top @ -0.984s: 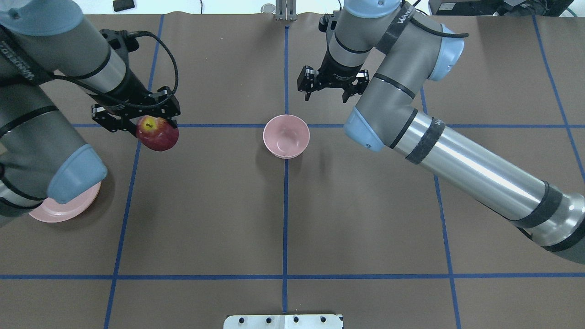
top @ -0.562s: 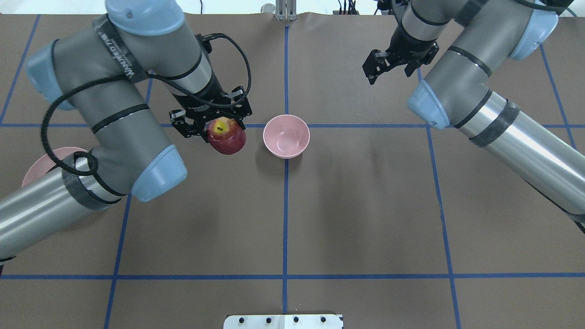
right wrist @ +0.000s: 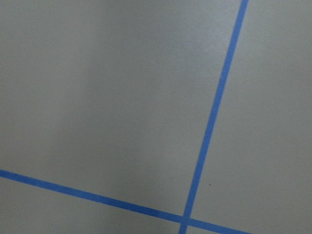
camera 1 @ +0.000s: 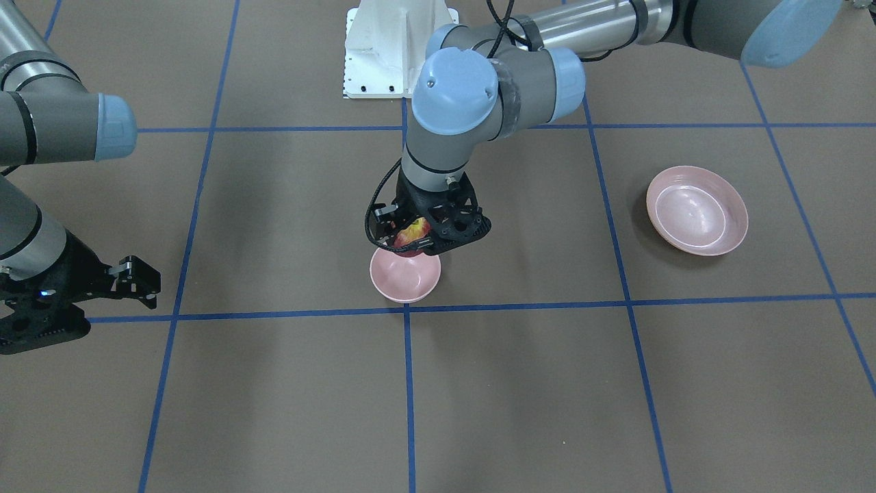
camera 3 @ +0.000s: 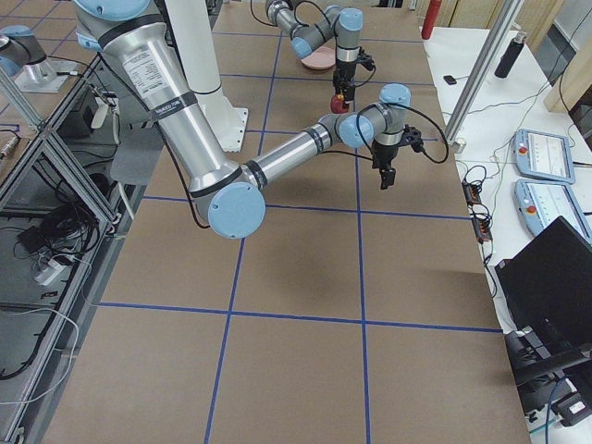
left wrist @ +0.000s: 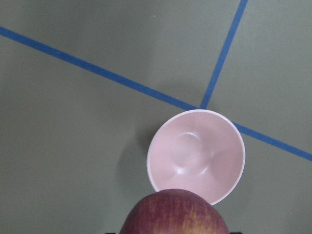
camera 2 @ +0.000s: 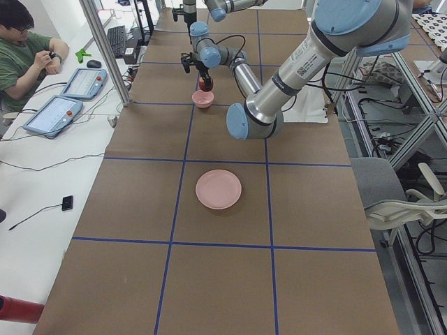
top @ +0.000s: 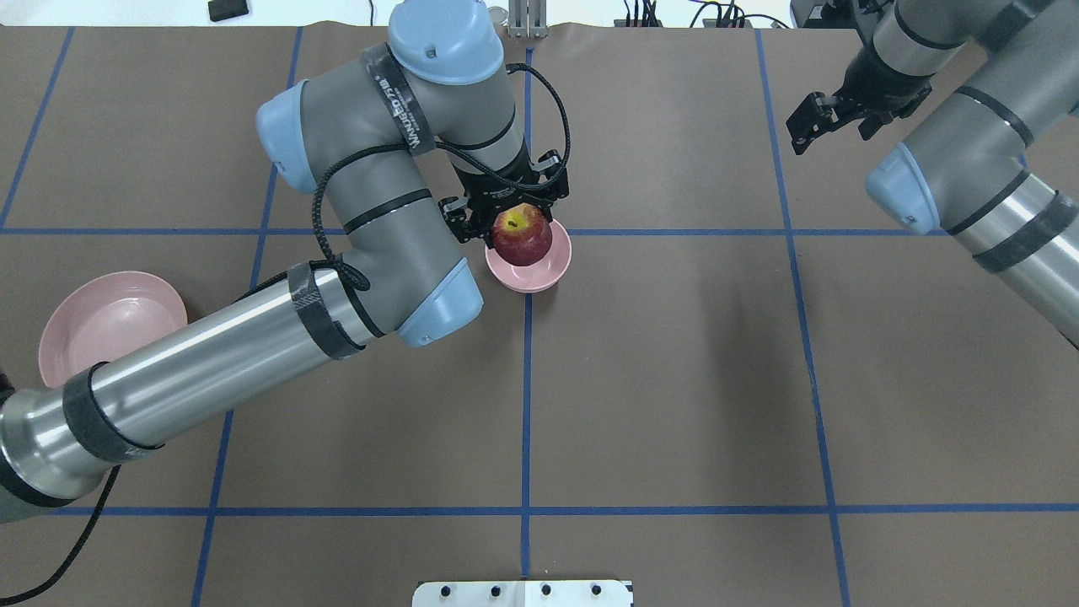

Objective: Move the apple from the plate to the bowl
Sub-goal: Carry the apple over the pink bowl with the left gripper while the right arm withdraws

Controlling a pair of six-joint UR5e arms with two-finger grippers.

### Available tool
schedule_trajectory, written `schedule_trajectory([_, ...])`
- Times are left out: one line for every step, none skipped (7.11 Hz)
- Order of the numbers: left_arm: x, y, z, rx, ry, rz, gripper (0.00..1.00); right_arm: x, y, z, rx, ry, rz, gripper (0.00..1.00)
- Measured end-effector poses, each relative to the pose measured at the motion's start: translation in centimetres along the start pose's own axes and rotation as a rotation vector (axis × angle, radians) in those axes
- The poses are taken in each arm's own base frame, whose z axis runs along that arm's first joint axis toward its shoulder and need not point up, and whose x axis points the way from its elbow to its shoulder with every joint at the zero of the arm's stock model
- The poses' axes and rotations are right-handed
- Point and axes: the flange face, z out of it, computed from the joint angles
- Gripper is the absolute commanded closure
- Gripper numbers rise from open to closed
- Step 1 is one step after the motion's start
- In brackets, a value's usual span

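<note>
My left gripper will let go of the dark-red apple inside the small deep pink bowl point(camera 1: 404, 272) point(left wrist: 195, 157) beside the blue tape crossing.
The dark-red apple point(top: 522, 237) with a yellow-green stem patch is held in my left gripper point(top: 519, 229), which is shut on it. It hangs directly above the small deep pink bowl point(top: 552, 271) at the table's centre, clear of the rim in the front-facing view, where the apple point(camera 1: 410, 236) sits over the bowl point(camera 1: 404, 279). In the left wrist view the apple point(left wrist: 173, 214) fills the bottom edge and the empty bowl point(left wrist: 197, 153) lies below. The shallow pink plate point(top: 110, 324) lies empty at the left. My right gripper point(top: 830, 133) is open and empty, high at the far right.
The brown table cover has a blue tape grid. A white mount plate point(top: 523, 593) sits at the near edge. My left arm's forearm point(top: 211, 371) stretches across the left half, next to the plate. An operator and tablets are beside the table in the exterior left view.
My left gripper has carried the apple rightward from near the plate to above the bowl. My right arm has pulled back to the far right corner.
</note>
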Motion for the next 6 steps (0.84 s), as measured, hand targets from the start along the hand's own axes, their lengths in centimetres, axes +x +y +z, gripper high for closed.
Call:
schedule_trajectory([0.6,-0.1,1.0,0.008,-0.005,-0.003,1.0,1.5,0.6,1.0,0.002,0.038,0.009,0.0])
schedule_trajectory([0.7,-0.1,2.0,0.013,-0.012,-0.002,1.0,2.4,0.8,1.5,0.009,0.07,0.014,0.0])
schedule_trajectory([0.8,0.0,3.2,0.018,-0.015,0.003,1.0,3.3,0.8,1.5,0.02,0.095,0.024,0.0])
schedule_trajectory([0.8,0.1,4.5,0.024,-0.019,0.009,1.0,4.5,0.6,0.8,0.028,0.106,0.045,0.0])
schedule_trajectory([0.7,0.2,5.4,0.027,-0.023,0.011,1.0,6.2,0.6,0.0,0.03,0.099,0.074,0.0])
schedule_trajectory([0.6,0.0,6.1,0.028,-0.029,0.01,1.0,8.0,0.9,-0.9,0.023,0.069,0.103,0.0])
